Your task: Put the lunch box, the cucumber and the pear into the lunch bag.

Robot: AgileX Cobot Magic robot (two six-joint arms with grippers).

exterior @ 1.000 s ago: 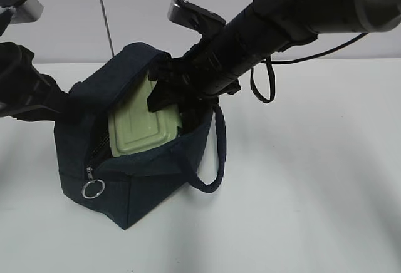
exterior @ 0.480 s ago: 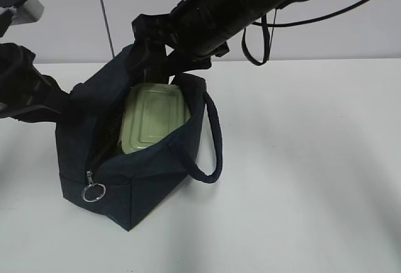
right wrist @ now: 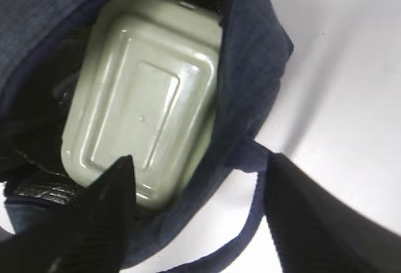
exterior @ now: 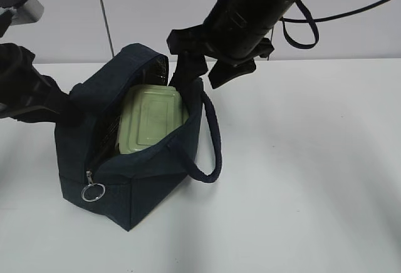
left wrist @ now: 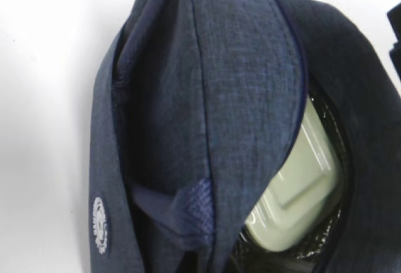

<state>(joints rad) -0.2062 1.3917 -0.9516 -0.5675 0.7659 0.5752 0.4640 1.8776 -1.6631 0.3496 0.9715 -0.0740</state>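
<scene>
The lunch bag sits too far toward my left gripper, so my right gripper needs to grab the bag's rim [exterior: 195, 105] and help pull it to the middle.
The dark navy lunch bag [exterior: 150, 179] stands open on the white table. The lunch box [exterior: 150, 119], with its sage-green ribbed lid, lies inside it; it also shows in the right wrist view [right wrist: 141, 97] and the left wrist view [left wrist: 301, 185]. My right gripper [exterior: 203, 72] is open and empty, just above the bag's back rim; in its own view [right wrist: 199, 160] the jaws straddle the bag's rim. My left arm [exterior: 31, 91] meets the bag's raised left side [left wrist: 238, 85]; its fingers are hidden by fabric. The cucumber and the pear are out of view.
The bag's loop handle [exterior: 210, 141] hangs off its right side. The silver ring pull [exterior: 93, 191] hangs at the front corner. White table [exterior: 313, 179] stretches to the right of the bag. A wall stands behind.
My right gripper has let go of the lunch box and risen out of the bag, up and to the right. The lunch box has settled flatter in the bag. The left arm is unmoved.
</scene>
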